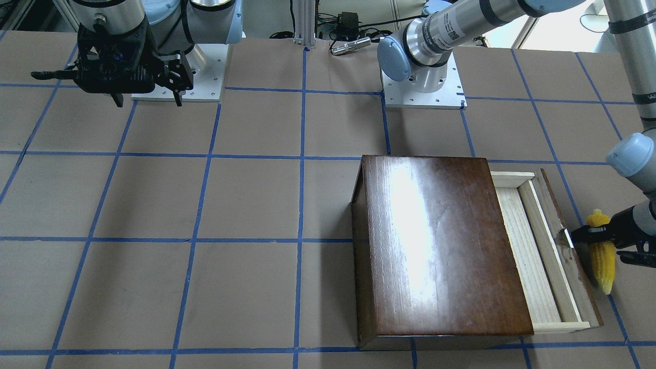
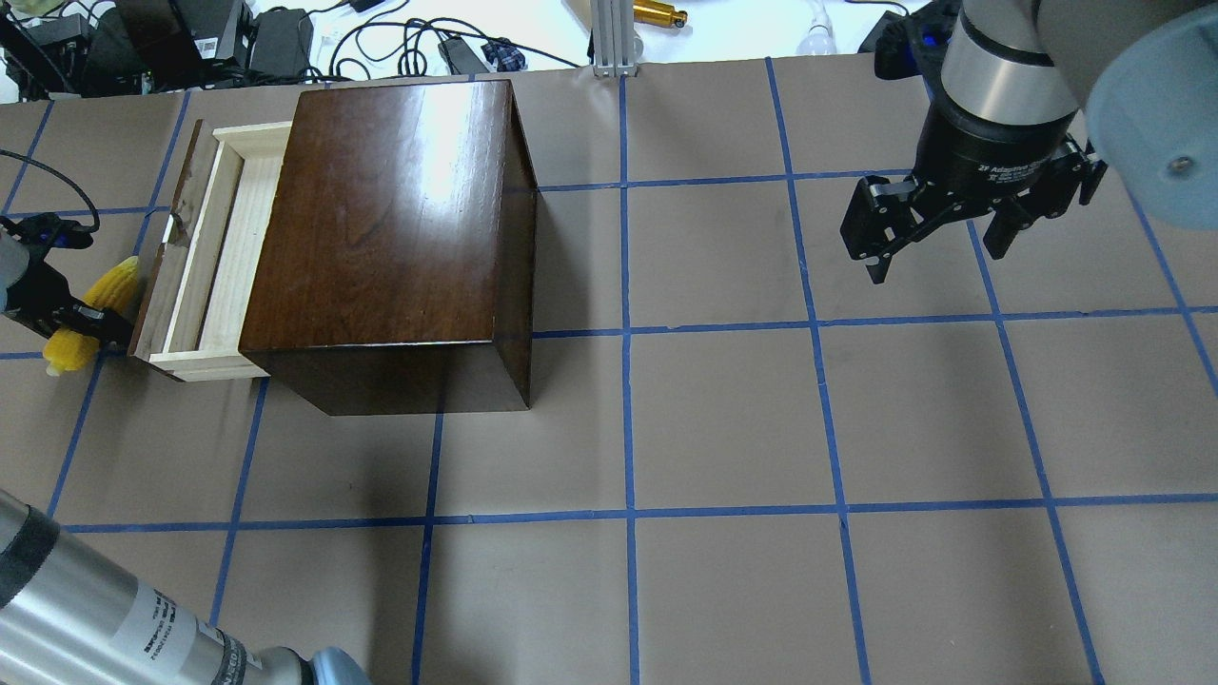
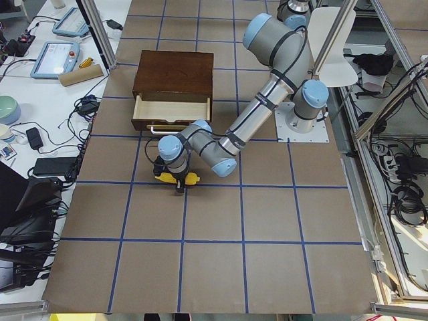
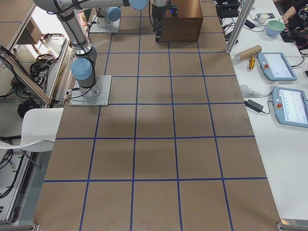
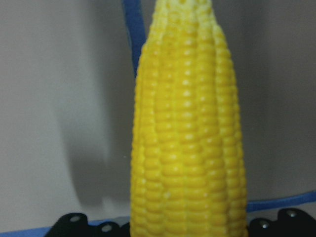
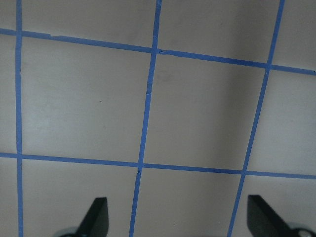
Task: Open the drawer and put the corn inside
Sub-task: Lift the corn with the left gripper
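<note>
My left gripper is going to carry the yellow corn over the open drawer and let go of it above the drawer's pale wood bottom (image 1: 535,251).
The dark-brown box (image 1: 435,241) stands on the table with its drawer (image 1: 528,256) pulled out, showing its pale wood floor. The drawer also shows in the overhead view (image 2: 224,257) and the left view (image 3: 172,107). The yellow corn (image 1: 603,261) is just outside the drawer's dark front panel, near the whitish handle (image 1: 566,237). My left gripper (image 1: 597,241) is shut on the corn (image 2: 67,352), low over the table. The left wrist view is filled by the corn (image 5: 190,148), paler tip up. My right gripper (image 2: 937,243) is open and empty, far from the box.
The table is brown board with a grid of blue tape lines (image 2: 623,333). Both arm bases (image 1: 423,92) stand along the robot's edge. Cables and devices (image 2: 190,38) lie beyond the box. The right wrist view shows only bare table (image 6: 148,98).
</note>
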Motion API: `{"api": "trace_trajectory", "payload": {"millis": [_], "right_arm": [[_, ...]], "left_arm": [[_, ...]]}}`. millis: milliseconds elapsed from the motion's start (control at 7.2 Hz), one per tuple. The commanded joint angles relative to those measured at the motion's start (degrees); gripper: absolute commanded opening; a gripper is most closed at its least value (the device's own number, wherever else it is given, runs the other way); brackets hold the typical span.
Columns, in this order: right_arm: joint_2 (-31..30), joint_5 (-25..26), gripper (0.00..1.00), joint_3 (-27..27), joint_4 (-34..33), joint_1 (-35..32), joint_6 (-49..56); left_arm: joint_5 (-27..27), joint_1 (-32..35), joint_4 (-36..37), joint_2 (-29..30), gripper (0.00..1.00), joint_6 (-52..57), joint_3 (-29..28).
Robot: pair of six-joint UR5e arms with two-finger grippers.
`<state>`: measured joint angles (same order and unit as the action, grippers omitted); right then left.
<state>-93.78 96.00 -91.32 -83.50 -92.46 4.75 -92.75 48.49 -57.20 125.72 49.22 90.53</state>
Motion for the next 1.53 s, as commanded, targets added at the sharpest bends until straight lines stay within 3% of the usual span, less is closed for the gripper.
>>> {"api": "trace_trajectory", "payload": {"millis": [0,694,1111,1389], "right_arm": [[-0.1,0.0,1.00,0.0,0.0,0.0,0.0],[0.0,0.0,1.00,0.0,0.0,0.0,0.1],[0.0,0.0,1.00,0.0,0.0,0.0,0.0],[0.0,0.0,1.00,0.0,0.0,0.0,0.1]], "left_arm": [[-0.2,0.6,-0.4,-1.9,0.00,-1.0,-0.7],[0.1,1.1,-19.2,-14.4,0.00,-2.7,-5.1],[1.0,1.6,-22.9,-19.2,0.00,-6.4,-4.6],[1.8,9.3,-22.9,-20.7,0.00,-13.9,-4.5]]}}
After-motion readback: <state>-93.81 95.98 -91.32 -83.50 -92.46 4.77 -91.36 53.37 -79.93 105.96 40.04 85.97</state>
